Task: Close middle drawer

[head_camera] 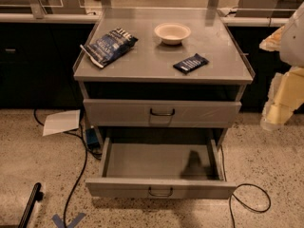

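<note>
My gripper next lowers to the middle drawer to reach the front panel's end point(226, 185) nearest my gripper, well away from the handle.
The middle drawer point(159, 163) is a grey shallow metal tray, pulled far out of the grey cabinet point(161, 61) toward me and empty inside. Its plain front panel point(118, 188) carries a small dark loop handle point(160, 192) at centre. Above it a grey drawer front point(118, 113) with the same kind of handle sits flush and shut. My gripper point(278, 108) shows as a pale, yellowish shape at the right edge, higher than the upper drawer, to the right of the cabinet and apart from it.
On the cabinet top lie a dark chip bag point(109, 45), a white bowl point(172, 33) and a small dark packet point(190, 63). Black cables point(247, 203) run over the speckled floor on both sides. A sheet of paper point(61, 122) lies at the left. A black object point(30, 205) is at the bottom left.
</note>
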Robot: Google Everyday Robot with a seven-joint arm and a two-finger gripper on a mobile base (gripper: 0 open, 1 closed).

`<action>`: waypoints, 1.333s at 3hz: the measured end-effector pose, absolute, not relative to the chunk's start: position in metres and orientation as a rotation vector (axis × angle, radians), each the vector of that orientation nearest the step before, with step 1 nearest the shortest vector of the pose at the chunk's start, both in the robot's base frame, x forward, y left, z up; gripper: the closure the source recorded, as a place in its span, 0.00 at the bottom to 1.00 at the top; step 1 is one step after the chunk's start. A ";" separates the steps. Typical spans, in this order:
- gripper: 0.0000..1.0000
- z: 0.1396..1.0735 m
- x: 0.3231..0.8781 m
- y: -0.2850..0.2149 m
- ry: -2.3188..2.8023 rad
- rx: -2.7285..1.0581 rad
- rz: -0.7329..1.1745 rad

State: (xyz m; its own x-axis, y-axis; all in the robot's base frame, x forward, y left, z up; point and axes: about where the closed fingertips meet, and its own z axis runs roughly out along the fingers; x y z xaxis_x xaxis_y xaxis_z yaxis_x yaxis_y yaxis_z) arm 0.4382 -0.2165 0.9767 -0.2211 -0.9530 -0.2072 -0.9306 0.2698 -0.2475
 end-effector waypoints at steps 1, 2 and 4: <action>0.00 0.977 0.437 -0.216 2.222 -1.711 -0.102; 0.00 0.955 0.417 -0.212 2.207 -1.628 -0.019; 0.00 0.800 0.386 -0.221 2.343 -1.264 0.285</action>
State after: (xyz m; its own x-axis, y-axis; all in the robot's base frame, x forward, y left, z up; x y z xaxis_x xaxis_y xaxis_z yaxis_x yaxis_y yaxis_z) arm 0.3863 -0.2212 0.7996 -0.4718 -0.7349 -0.4871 -0.8303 0.5562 -0.0349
